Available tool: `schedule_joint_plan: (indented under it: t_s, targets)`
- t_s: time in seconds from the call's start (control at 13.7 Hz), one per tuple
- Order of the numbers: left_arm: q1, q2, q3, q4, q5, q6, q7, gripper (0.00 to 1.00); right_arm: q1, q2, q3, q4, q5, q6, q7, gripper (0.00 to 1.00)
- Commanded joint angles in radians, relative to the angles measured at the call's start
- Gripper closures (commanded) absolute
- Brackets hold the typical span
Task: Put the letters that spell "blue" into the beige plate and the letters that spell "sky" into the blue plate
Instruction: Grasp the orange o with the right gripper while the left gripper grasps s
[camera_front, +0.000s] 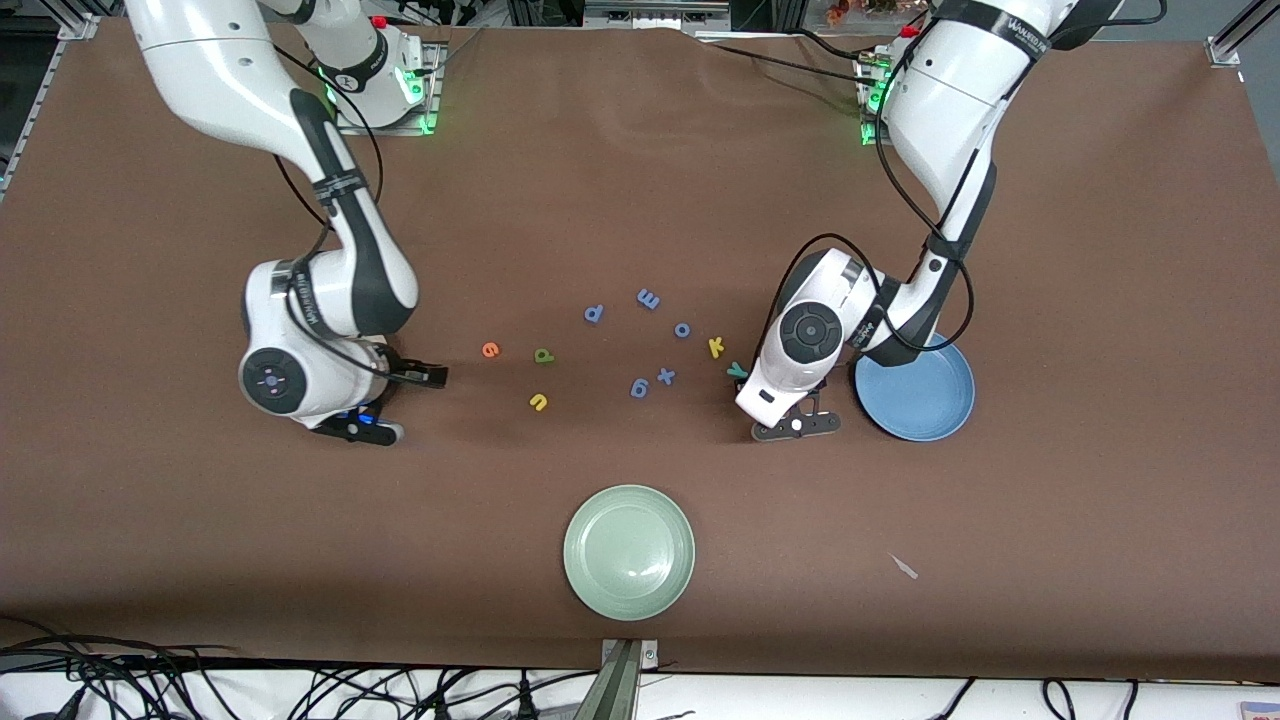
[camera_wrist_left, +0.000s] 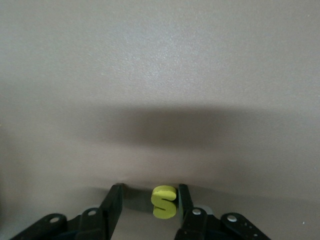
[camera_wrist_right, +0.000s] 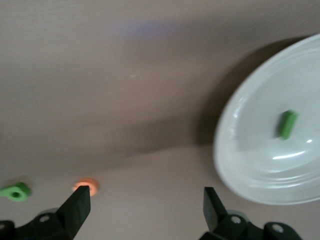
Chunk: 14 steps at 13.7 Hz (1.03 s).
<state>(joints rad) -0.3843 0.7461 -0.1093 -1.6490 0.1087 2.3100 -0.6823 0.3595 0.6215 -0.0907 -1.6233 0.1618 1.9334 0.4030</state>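
Observation:
Next, my right gripper needs to go to the orange e, between the beige plate and the olive b, and close on the letter's sides (camera_front: 489, 349) (camera_wrist_right: 86, 185).
My left gripper (camera_wrist_left: 150, 190) is down on the cloth beside the blue plate (camera_front: 915, 392), open around the yellow s (camera_wrist_left: 164, 201). One finger touches the s and the other stands apart from it. In the front view this gripper (camera_front: 797, 425) hides the s. Yellow k (camera_front: 716, 347) and teal y (camera_front: 737, 370) lie close by. My right gripper (camera_wrist_right: 146, 195) is open and holds nothing. It hangs over the cloth beside the beige plate (camera_wrist_right: 250, 165), which holds the green l (camera_wrist_right: 287, 124). In the front view the right arm hides that plate. Orange e (camera_front: 490, 349), olive b (camera_front: 543, 355) and yellow u (camera_front: 538, 402) lie on the cloth.
A pale green plate (camera_front: 628, 552) sits nearest the front camera, mid-table. Several blue-purple letters (camera_front: 648, 298) are scattered between the b and the k. A small scrap (camera_front: 904, 567) lies on the cloth toward the left arm's end.

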Motion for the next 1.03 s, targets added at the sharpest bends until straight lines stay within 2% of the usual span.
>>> schedule_joint_plan:
  t_s: [0.0, 0.07, 0.22, 0.44, 0.59, 0.73, 0.81, 0.88, 0.95]
  targets:
    - [-0.025, 0.016, 0.005, 0.02, -0.02, 0.005, -0.003, 0.69, 0.051, -0.026, -0.003, -0.029, 0.012, 0.044, 0.086, 0.0]
    - [-0.024, 0.013, 0.005, 0.021, -0.02, 0.002, -0.002, 0.98, 0.062, -0.048, -0.001, -0.056, 0.01, 0.071, 0.094, 0.0]
    - [-0.012, 0.001, 0.005, 0.021, -0.02, -0.015, 0.003, 1.0, 0.094, -0.1, -0.001, -0.172, 0.002, 0.215, 0.094, 0.0]
    - [0.019, -0.071, 0.011, 0.022, -0.012, -0.134, 0.015, 1.0, 0.147, -0.14, -0.001, -0.364, 0.002, 0.493, 0.094, 0.0]
    - [0.088, -0.128, 0.008, 0.021, -0.009, -0.251, 0.103, 1.0, 0.177, -0.132, -0.001, -0.415, 0.004, 0.582, 0.096, 0.0]
    - [0.142, -0.154, 0.011, 0.02, -0.009, -0.348, 0.247, 1.0, 0.184, -0.12, 0.0, -0.418, 0.004, 0.587, 0.097, 0.0]
    - [0.18, -0.154, 0.011, 0.012, -0.006, -0.357, 0.304, 0.98, 0.188, -0.117, 0.0, -0.421, 0.002, 0.584, 0.096, 0.0]
    - [0.211, -0.154, 0.01, 0.005, -0.006, -0.357, 0.363, 0.88, 0.191, -0.111, 0.0, -0.428, 0.002, 0.584, 0.094, 0.0]
    - [0.222, -0.146, 0.01, 0.0, -0.006, -0.359, 0.383, 0.55, 0.194, -0.108, 0.0, -0.429, 0.002, 0.584, 0.094, 0.0]
